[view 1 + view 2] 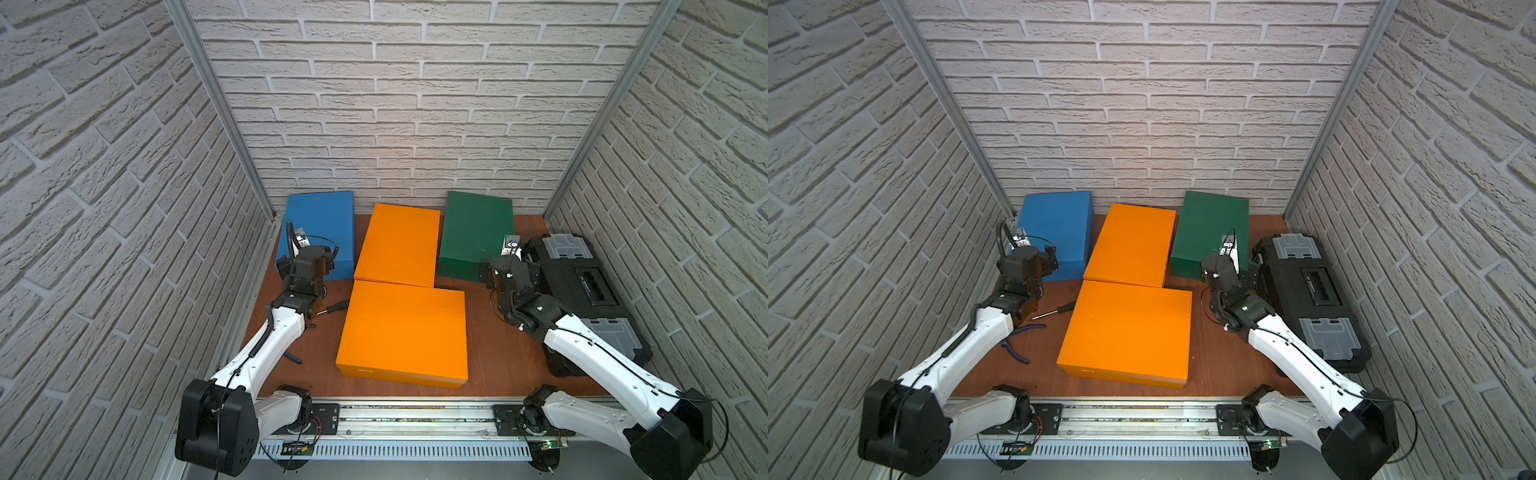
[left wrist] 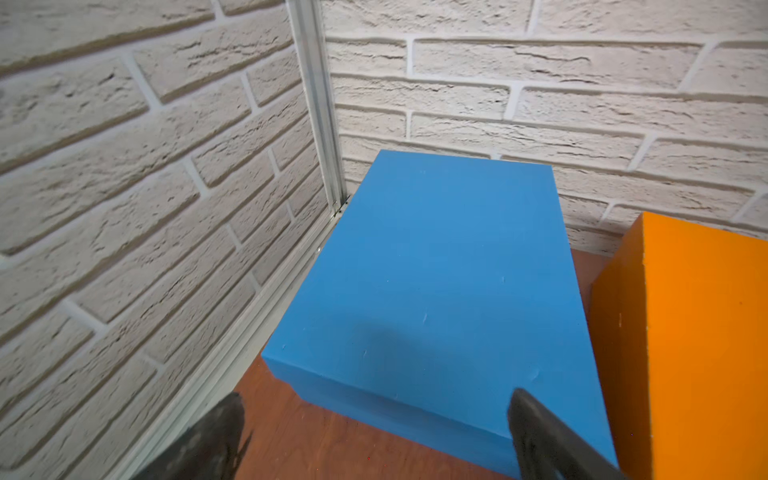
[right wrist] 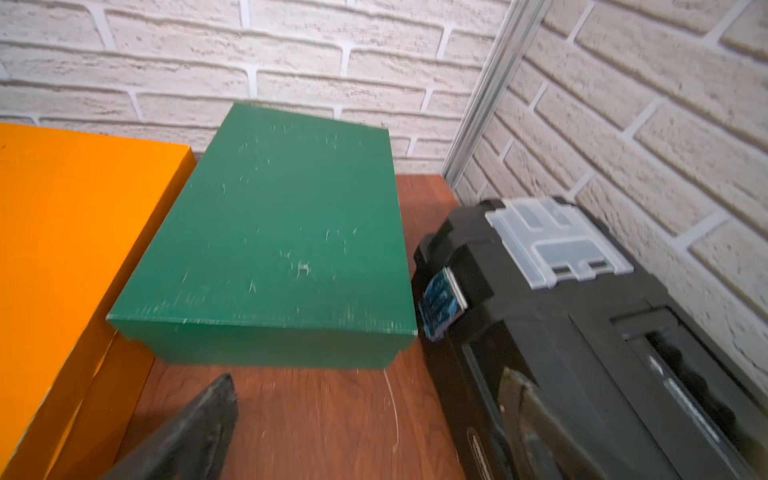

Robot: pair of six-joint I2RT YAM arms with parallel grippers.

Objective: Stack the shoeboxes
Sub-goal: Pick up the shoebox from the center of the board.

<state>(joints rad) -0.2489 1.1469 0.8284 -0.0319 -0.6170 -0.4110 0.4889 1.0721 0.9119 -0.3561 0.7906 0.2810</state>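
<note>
Next, I should close my right gripper near the middle of the edge [image 1: 465, 322] facing the black toolbox on the front orange box.
Four shoeboxes lie flat on the wooden floor in both top views. The blue box [image 1: 320, 224] [image 1: 1059, 224] is in the back left corner and the dark green one [image 1: 473, 232] [image 1: 1208, 224] is at the back right. One orange box [image 1: 399, 245] lies between them, and the other orange box [image 1: 403, 328] lies in front of it. My left gripper [image 1: 305, 259] [image 2: 374, 399] hangs open over the near end of the blue box [image 2: 436, 282]. My right gripper [image 1: 509, 266] [image 3: 368, 378] is open above bare floor, just short of the green box [image 3: 282, 232]. Neither holds anything.
A black toolbox [image 1: 590, 291] [image 3: 582, 332] with grey clips lies along the right wall, close beside my right gripper. A screwdriver [image 1: 1054, 310] and blue-handled pliers [image 1: 1017, 345] lie on the floor under my left arm. Brick walls close in three sides.
</note>
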